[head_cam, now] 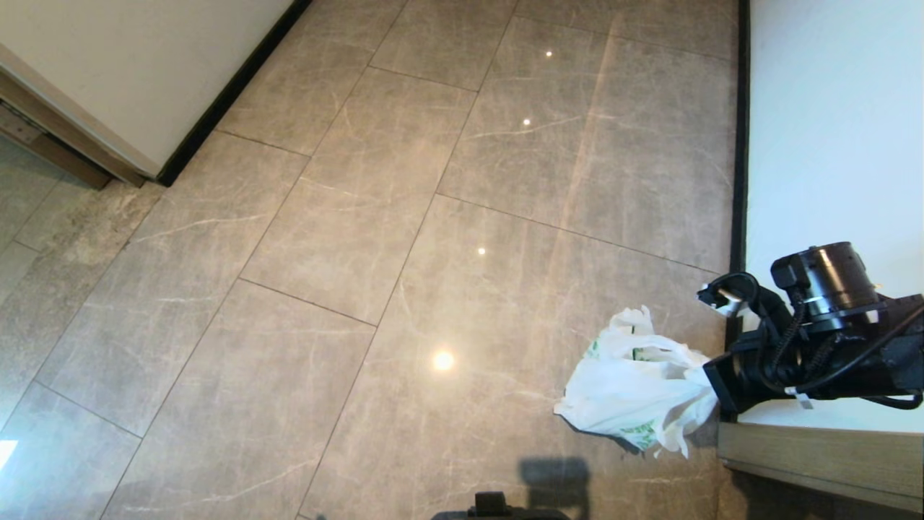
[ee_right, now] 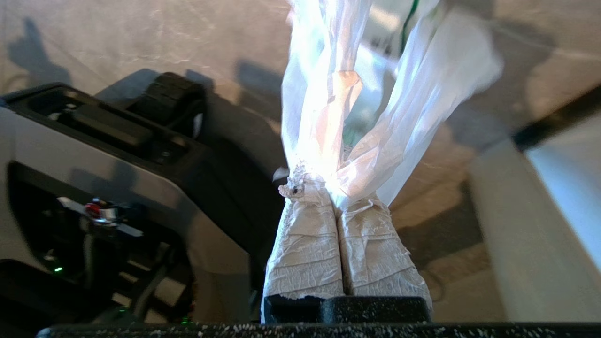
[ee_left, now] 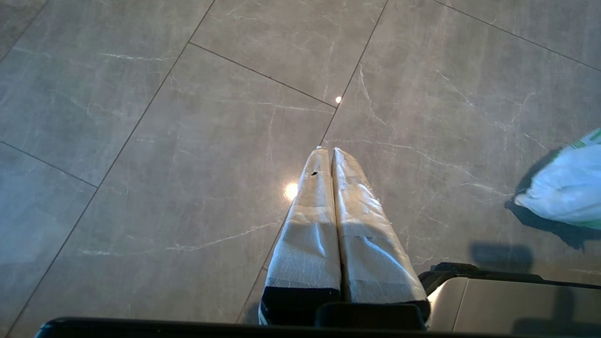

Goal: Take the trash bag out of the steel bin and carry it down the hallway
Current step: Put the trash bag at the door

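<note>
The robot's right gripper will let go of the trash bag on the hallway floor tiles (head_cam: 599, 386) a little out from the wooden door frame.
The trash bag (head_cam: 635, 383), thin, white and wrinkled with green print, hangs just above the hallway floor (head_cam: 404, 238) at the lower right of the head view. My right gripper (head_cam: 711, 383) reaches in from the right, and its taped fingers (ee_right: 305, 244) are shut on the bag's gathered top (ee_right: 399, 108). In the left wrist view the bag (ee_left: 568, 188) shows at the far edge, well apart from my left gripper (ee_left: 327, 150), which is shut with nothing in it and hangs parked over the tiles. The steel bin is out of view.
An off-white wall with a black baseboard (head_cam: 224, 94) and a brown door frame (head_cam: 50, 137) runs along the left. A white wall (head_cam: 830, 108) and a wooden ledge (head_cam: 816, 448) stand close on the right. My own base (ee_right: 94, 155) sits beside the bag.
</note>
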Controlling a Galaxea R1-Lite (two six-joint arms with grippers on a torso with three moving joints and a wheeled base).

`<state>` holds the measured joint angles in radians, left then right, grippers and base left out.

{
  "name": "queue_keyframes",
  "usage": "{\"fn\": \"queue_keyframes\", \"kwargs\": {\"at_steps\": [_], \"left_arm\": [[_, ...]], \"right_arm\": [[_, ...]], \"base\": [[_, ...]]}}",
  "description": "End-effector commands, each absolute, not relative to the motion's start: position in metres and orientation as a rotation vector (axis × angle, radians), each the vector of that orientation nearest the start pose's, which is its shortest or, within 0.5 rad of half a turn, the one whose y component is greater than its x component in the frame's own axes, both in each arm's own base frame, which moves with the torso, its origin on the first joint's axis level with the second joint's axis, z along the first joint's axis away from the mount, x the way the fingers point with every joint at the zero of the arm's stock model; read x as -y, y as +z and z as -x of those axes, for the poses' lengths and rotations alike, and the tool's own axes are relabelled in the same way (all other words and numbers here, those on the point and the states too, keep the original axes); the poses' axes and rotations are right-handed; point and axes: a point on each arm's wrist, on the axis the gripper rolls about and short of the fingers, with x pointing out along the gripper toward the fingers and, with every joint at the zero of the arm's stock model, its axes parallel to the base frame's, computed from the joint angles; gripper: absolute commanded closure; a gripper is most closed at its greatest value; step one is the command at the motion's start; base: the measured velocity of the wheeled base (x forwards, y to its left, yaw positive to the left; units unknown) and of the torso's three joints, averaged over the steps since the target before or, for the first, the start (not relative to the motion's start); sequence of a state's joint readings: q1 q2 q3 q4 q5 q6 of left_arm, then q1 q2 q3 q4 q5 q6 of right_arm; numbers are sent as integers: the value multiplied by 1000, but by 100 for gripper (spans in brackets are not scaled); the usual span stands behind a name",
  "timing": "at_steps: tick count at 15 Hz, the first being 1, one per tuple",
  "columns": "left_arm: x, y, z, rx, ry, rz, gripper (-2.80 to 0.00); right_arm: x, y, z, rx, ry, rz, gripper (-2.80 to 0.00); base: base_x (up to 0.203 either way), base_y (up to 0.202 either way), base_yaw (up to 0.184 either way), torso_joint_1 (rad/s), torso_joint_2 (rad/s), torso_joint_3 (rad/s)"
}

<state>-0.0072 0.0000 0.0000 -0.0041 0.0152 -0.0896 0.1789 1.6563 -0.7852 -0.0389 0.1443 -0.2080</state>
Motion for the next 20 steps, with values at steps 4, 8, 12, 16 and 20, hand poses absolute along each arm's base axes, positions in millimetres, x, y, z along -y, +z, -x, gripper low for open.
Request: {"fn": "queue_keyframes", "kwargs": {"at_steps": [4,8,12,16,20], "left_arm": [[-1,76,23,5,7,91,0],[-1,76,23,5,7,91,0],[-1,76,23,5,7,91,0],[-1,76,23,5,7,91,0],[-1,76,23,5,7,91,0]], "right_arm": [[-63,98,-278,-934,392,155,0],[-61,69,-290,-948,378,146,0],[-61,45,-288,-982,371,133,0],[-61,37,-289,-972,354,97,0],[-63,39,-290,-962,358,99,0]], "base": [[0,0,0,0,0,0],[0,0,0,0,0,0],[0,0,0,0,0,0],[0,0,0,0,0,0],[0,0,0,0,0,0]]}}
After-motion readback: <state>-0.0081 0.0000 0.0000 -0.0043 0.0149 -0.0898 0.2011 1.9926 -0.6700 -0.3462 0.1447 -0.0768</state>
